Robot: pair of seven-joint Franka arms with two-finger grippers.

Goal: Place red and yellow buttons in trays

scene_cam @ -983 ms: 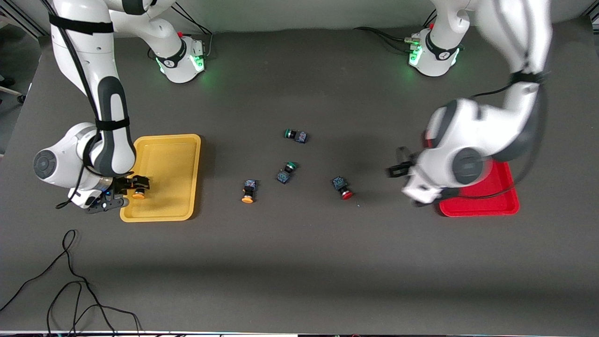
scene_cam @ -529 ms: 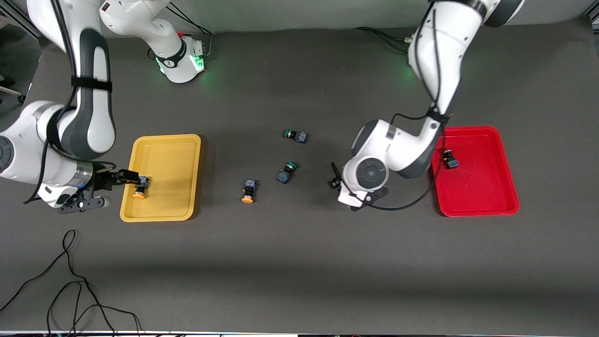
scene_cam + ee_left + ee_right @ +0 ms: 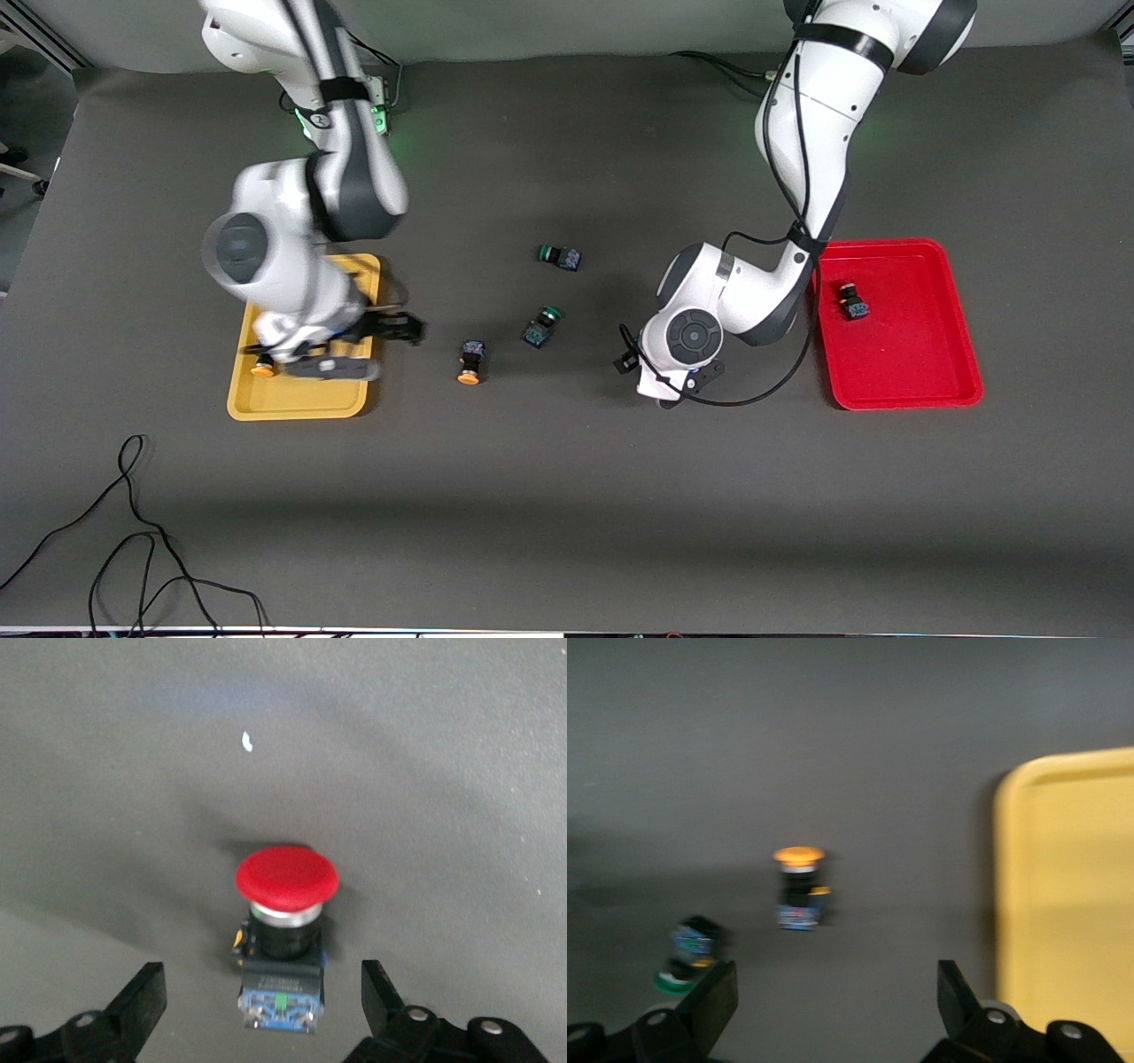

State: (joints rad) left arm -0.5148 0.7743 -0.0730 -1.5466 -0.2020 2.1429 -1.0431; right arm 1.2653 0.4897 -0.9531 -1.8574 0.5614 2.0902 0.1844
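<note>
The fingers of my right gripper will close on the black body [image 3: 472,357] [image 3: 800,897] of the loose yellow button, beside the button's cap and clear of the green-capped buttons.
The mustard yellow tray [image 3: 306,403] holds one yellow-capped button [image 3: 262,368]. A second yellow button [image 3: 469,361] lies on the table near the middle and also shows in the right wrist view [image 3: 799,886]. My right gripper [image 3: 390,341] is open and empty over the tray's rim on the side toward that button. The red tray [image 3: 904,390] holds one red button [image 3: 852,301]. My left gripper [image 3: 633,359] hangs low over the other red button [image 3: 285,875], open, with a finger on each side of its body. The left hand hides this button in the front view.
Two green-capped buttons [image 3: 558,257] [image 3: 542,323] lie near the table's middle, the second close to the loose yellow button. One shows in the right wrist view [image 3: 687,961]. A black cable [image 3: 133,532] trails at the table's front corner toward the right arm's end.
My right gripper left the yellow button in the yellow tray and swung across the tray toward the table's middle. My left arm came from the red tray and settled over the red button.
</note>
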